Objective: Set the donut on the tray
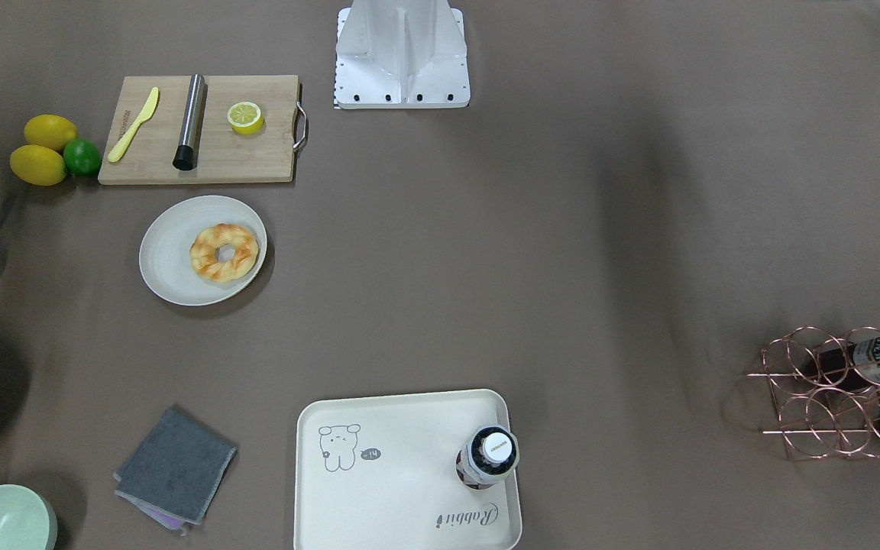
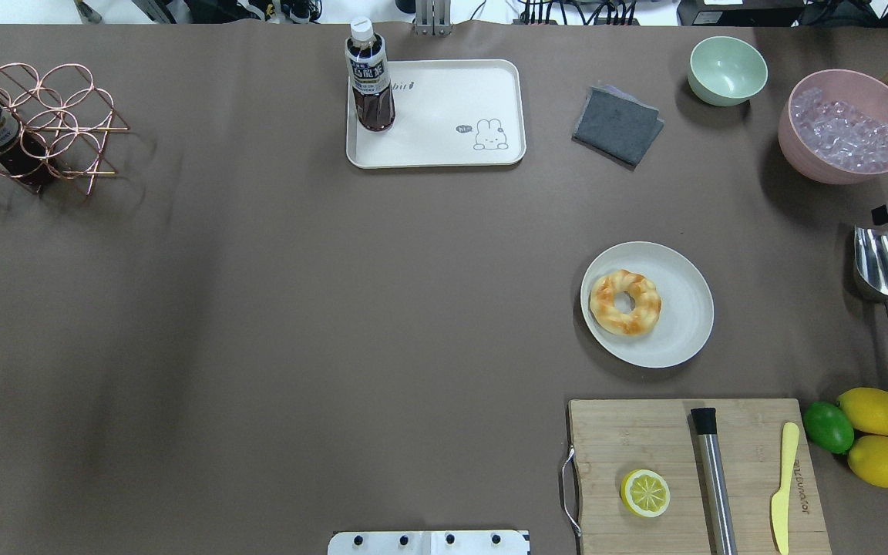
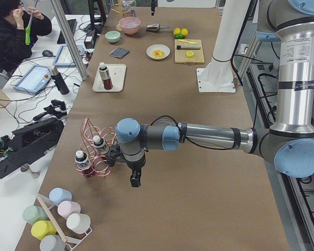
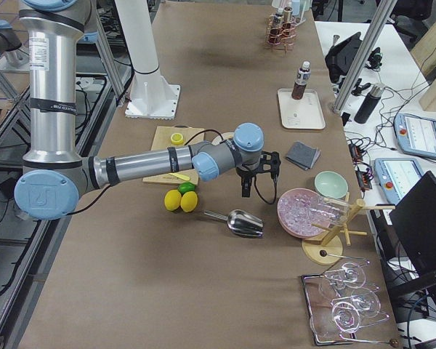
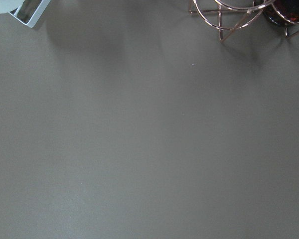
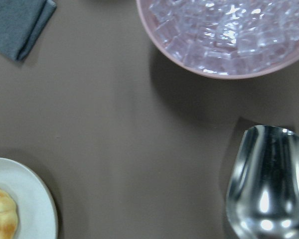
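My right gripper is due at the off-white plate's rim (image 1: 143,241) (image 6: 56,228) on the side facing the steel scoop next. It should then close there on that rim.
The donut (image 1: 224,252), a golden twisted ring, lies on a round off-white plate (image 1: 173,260). It also shows in the overhead view (image 2: 626,302) and at the lower left edge of the right wrist view (image 6: 0,214). The cream tray (image 2: 444,116) with the rabbit drawing sits at the table's far side, with a dark drink bottle (image 2: 369,77) standing on one end. My right gripper (image 4: 245,190) hangs above the table between the plate and the pink bowl; I cannot tell if it is open. My left gripper (image 3: 135,180) hangs near the wire rack, far from the donut; I cannot tell its state.
A wooden cutting board (image 2: 644,439) holds a lemon half (image 2: 645,493), a steel rod and a yellow knife. Lemons and a lime (image 2: 828,426) lie beside it. A pink bowl of ice (image 2: 845,127), steel scoop (image 2: 886,274), grey cloth (image 2: 617,125), green bowl (image 2: 727,69) and copper bottle rack (image 2: 35,116) stand around.
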